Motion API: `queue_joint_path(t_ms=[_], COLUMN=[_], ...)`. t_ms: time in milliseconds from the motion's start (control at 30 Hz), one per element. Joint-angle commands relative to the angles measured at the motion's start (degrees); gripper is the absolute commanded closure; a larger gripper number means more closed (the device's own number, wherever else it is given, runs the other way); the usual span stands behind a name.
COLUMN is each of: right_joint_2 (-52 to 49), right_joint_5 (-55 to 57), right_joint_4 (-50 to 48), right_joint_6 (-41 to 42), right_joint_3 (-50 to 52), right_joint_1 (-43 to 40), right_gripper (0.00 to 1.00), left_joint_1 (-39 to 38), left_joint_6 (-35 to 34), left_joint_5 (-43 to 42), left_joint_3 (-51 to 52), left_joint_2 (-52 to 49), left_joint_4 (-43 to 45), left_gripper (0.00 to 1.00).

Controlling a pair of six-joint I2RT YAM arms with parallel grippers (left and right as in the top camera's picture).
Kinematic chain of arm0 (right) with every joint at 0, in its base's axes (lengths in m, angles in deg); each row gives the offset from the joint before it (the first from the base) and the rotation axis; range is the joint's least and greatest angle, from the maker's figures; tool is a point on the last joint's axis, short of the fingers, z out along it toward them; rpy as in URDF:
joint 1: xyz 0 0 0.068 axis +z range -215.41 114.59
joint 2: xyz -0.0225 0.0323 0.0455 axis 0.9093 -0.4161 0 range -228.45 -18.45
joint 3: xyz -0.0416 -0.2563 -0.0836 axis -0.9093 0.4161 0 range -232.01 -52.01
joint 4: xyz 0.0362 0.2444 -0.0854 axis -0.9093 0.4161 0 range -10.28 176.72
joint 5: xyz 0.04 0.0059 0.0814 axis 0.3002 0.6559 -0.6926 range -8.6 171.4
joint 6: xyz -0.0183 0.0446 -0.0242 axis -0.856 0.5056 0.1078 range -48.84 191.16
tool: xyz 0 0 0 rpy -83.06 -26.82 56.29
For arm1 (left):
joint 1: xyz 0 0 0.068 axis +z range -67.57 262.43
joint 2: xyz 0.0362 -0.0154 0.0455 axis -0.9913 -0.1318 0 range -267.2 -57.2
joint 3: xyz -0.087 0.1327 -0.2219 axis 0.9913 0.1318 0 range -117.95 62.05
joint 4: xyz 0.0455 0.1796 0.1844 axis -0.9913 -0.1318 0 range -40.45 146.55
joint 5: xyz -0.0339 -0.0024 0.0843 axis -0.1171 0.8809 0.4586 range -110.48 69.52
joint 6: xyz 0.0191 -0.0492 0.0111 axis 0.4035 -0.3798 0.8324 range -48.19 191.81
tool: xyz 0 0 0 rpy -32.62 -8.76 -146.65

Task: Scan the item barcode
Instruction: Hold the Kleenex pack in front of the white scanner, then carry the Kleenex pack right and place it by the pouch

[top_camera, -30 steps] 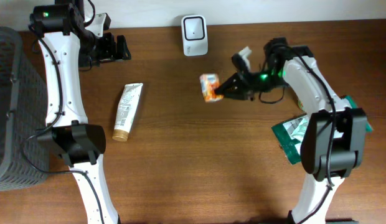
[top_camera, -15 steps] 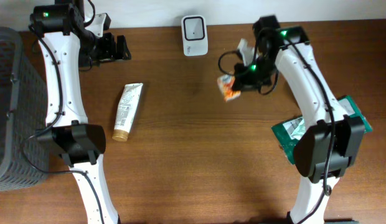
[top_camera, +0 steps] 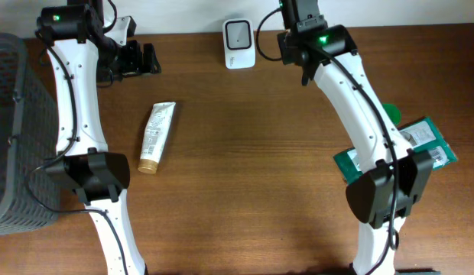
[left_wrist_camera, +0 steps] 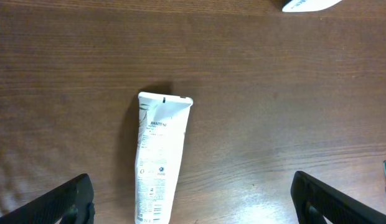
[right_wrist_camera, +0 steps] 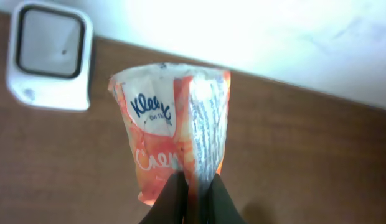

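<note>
Once the Kleenex tissue pack has been held up to the white scanner, my right gripper will put it down on the green packets' end (top_camera: 355, 156) nearest the middle of the table.
In the right wrist view, my right gripper (right_wrist_camera: 193, 186) is shut on the lower edge of an orange and white Kleenex tissue pack (right_wrist_camera: 168, 130). The pack is held upright above the wood, just right of the white barcode scanner (right_wrist_camera: 50, 56). Overhead, the scanner (top_camera: 239, 43) stands at the table's back edge. The right arm's wrist (top_camera: 302, 34) is beside it and hides the pack. My left gripper (top_camera: 141, 59) is at the back left, open with nothing between its fingers (left_wrist_camera: 62, 205).
A white Pantene tube (top_camera: 157, 136) lies on the table left of centre, below the left gripper (left_wrist_camera: 190, 186). Green packets (top_camera: 394, 153) lie at the right edge. A grey basket (top_camera: 15, 130) stands at the far left.
The right arm has swung from the middle of the table to the back edge, carrying the tissue pack next to the scanner. The left arm has not moved.
</note>
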State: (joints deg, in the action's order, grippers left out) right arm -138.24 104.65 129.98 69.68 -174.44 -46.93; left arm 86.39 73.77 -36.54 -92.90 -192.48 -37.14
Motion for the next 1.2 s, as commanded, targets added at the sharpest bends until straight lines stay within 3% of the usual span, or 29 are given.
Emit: queue_joint_path(t_ms=[0, 200, 333, 467, 1000, 1167], right_joint_2=[-4.0, -11.0, -16.8, -22.5, -24.0, -13.3], right_joint_5=[3.0, 2.9, 3.0, 2.9, 5.7, -3.3], right_joint_4=[-5.4, -22.9, -40.7, -48.1, -52.4, -38.2], right_joint_6=[-6.7, -21.1, -38.2, -48.4, -48.8, -32.7], right_joint_3=[-0.9, -0.9, -0.9, -0.9, -0.9, -0.9], right_joint_1=[0.1, 0.9, 3.4, 5.5, 8.3, 8.3], right_gripper=[0.96, 0.96, 0.96, 0.96, 0.96, 0.96], left_joint_1=[-0.2, -0.2, -0.2, -0.2, -0.2, -0.2], left_joint_6=[0.3, 0.3, 0.3, 0.3, 0.3, 0.3], left_joint_5=[-0.7, -0.7, -0.7, -0.7, -0.7, -0.7], left_joint_3=[-0.8, -0.8, -0.8, -0.8, -0.8, -0.8], left_joint_2=[1.2, 1.2, 1.2, 1.2, 1.2, 1.2], left_joint_4=[0.0, 0.0, 0.0, 0.0, 0.0, 0.0], left_gripper=[0.01, 0.01, 0.01, 0.01, 0.01, 0.01])
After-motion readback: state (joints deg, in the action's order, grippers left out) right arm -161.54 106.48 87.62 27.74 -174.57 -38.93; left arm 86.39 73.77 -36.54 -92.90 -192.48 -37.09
